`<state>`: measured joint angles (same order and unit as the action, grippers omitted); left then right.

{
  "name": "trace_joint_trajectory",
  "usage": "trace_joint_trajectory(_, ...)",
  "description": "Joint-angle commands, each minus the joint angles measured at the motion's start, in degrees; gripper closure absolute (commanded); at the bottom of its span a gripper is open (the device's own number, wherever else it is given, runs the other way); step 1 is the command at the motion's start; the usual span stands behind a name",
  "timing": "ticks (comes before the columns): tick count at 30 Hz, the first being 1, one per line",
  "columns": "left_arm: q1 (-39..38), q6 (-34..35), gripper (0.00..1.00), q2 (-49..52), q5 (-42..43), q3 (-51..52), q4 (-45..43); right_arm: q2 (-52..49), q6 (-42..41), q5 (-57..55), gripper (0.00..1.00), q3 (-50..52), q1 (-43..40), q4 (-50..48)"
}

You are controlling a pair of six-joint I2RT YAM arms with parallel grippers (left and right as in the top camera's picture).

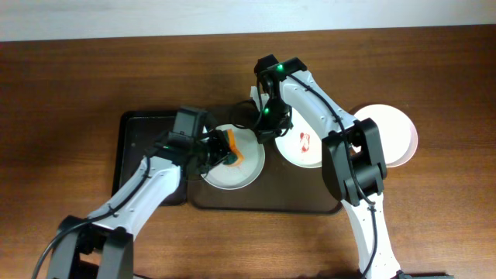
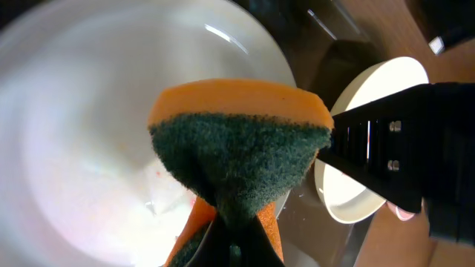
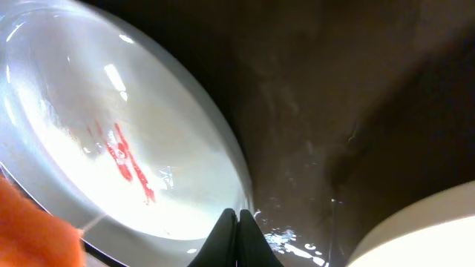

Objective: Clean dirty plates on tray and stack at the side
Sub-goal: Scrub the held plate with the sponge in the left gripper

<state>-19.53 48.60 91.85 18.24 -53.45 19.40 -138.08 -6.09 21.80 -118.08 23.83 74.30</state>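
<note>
The rim of the plate under the sponge meets only the shut fingers of my right gripper, so that gripper should open and take that rim deeper (image 1: 263,150).
The dark brown tray (image 1: 232,200) holds two white plates. My left gripper (image 1: 221,149) is shut on an orange and green sponge (image 2: 241,141) over the left plate (image 1: 240,174), which has red sauce smears (image 3: 130,167). My right gripper (image 1: 267,128) is shut, with its tips (image 3: 239,216) at that plate's (image 3: 171,148) far right rim. The second plate (image 1: 298,151), also with a red smear, lies on the right part of the tray. A third, plain white plate (image 1: 391,132) lies on the table to the right of the tray.
A smaller black tray (image 1: 136,155) lies against the brown tray's left side, under my left arm. The brown tray's floor (image 3: 334,111) is wet near my right fingers. Bare wooden table (image 1: 77,77) surrounds both trays.
</note>
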Motion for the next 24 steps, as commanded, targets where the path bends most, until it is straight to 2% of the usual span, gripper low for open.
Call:
trace_joint_trajectory(1,-3.15,9.44,1.0,3.15,-3.04,0.07,-0.15,-1.22,-0.87,0.59,0.91,0.15,1.4,-0.2)
trace_joint_trajectory(2,-3.72,10.71,1.0,4.15,-3.04,0.09,-0.31,-1.22,-0.87,0.46,0.86,0.17,1.55,-0.2)
trace_joint_trajectory(7,-4.44,12.28,1.0,7.96,-3.06,0.07,-2.47,-1.22,-0.87,-2.58,0.85,0.15,1.64,-1.05)
trace_joint_trajectory(8,-4.44,12.28,1.0,8.28,-3.3,0.07,-2.84,-1.22,-0.83,-2.6,0.77,0.15,1.64,-1.49)
trace_joint_trajectory(10,-4.44,12.22,1.0,8.55,-4.94,0.07,-2.86,-1.22,-0.39,-2.56,0.72,0.11,1.55,-2.6)
trace_joint_trajectory(12,-4.44,12.2,0.99,8.55,-8.37,0.07,-2.6,-1.2,-0.15,-3.19,0.71,0.09,1.38,-3.93)
trace_joint_trajectory(16,-4.44,12.2,0.99,8.55,-9.49,0.07,-1.36,-1.16,0.76,-4.2,0.71,0.0,0.83,-5.33)
trace_joint_trajectory(18,-4.44,12.22,0.99,8.55,-10.88,0.07,-0.13,-1.14,5.09,-2.75,0.71,-0.04,0.83,-4.85)
trace_joint_trajectory(24,-4.44,12.22,0.99,8.55,-12.63,0.09,1.77,-1.05,10.38,-2.58,0.71,-4.76,0.79,0.13)
